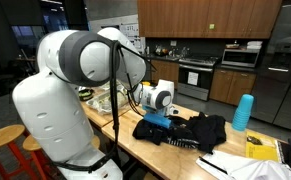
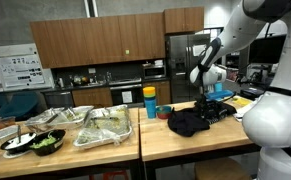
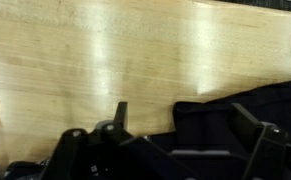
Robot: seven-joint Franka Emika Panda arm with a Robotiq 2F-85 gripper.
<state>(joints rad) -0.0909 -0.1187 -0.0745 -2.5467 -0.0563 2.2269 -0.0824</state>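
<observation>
The crumpled black cloth is mostly under one finger with the cloth's corner off-centre in the gap, so next the gripper turns, pinches that corner [image 3: 183, 110] and raises it.
My gripper [image 3: 180, 112] is open, with its two dark fingers spread wide just above a wooden table [image 3: 95, 60]. A crumpled black cloth [image 3: 240, 118] lies under the right finger and reaches into the gap between the fingers. In both exterior views the gripper [image 1: 163, 119] [image 2: 214, 101] hovers low over one end of the black cloth [image 1: 197, 130] [image 2: 188, 123]. Nothing is held.
A stack of blue cups [image 1: 243, 112] [image 2: 150, 103] stands near the cloth, with a red-and-teal bowl [image 2: 163, 113] beside it. Foil trays of food [image 2: 106, 126] and a black salad bowl [image 2: 35, 143] sit further along. Papers [image 1: 233, 165] lie at the table's end. Wooden stools [image 1: 1, 141] stand by the table.
</observation>
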